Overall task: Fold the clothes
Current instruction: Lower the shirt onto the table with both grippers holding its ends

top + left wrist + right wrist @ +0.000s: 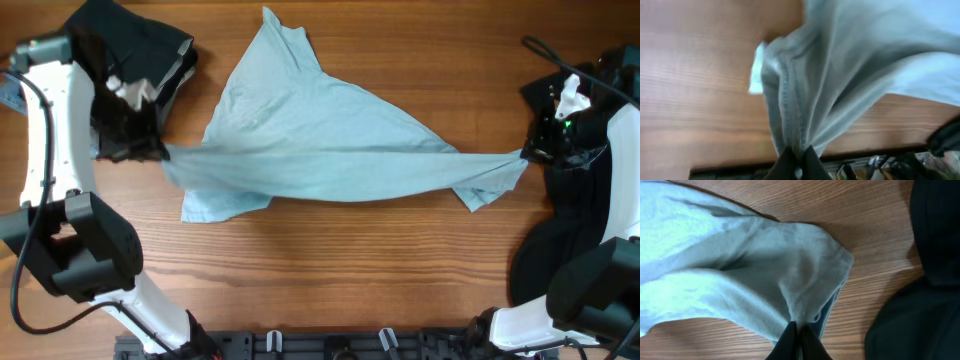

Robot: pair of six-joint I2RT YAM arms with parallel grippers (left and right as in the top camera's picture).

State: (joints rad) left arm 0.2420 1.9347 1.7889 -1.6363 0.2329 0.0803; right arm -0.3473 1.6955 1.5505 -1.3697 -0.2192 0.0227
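Next, my left gripper opens and takes the bunched corner (775,56) before I lift with both grippers, as it is pinching the T-shirt's hem short of its far corner.
A pale blue-grey T-shirt (320,135) is stretched across the middle of the wooden table, pulled taut between both arms. My left gripper (160,152) is shut on its left end; in the left wrist view the jaws (799,159) pinch the hemmed cloth (840,75). My right gripper (525,155) is shut on its right end; in the right wrist view the jaws (799,337) pinch the bunched fabric (740,275). A point of the shirt reaches to the far edge, and one corner hangs loose at the lower left.
A dark garment pile (140,60) with some blue and grey cloth lies at the far left, by the left arm. Another black garment (575,225) lies at the right under the right arm, also seen in the right wrist view (920,305). A black rail (330,345) runs along the near edge.
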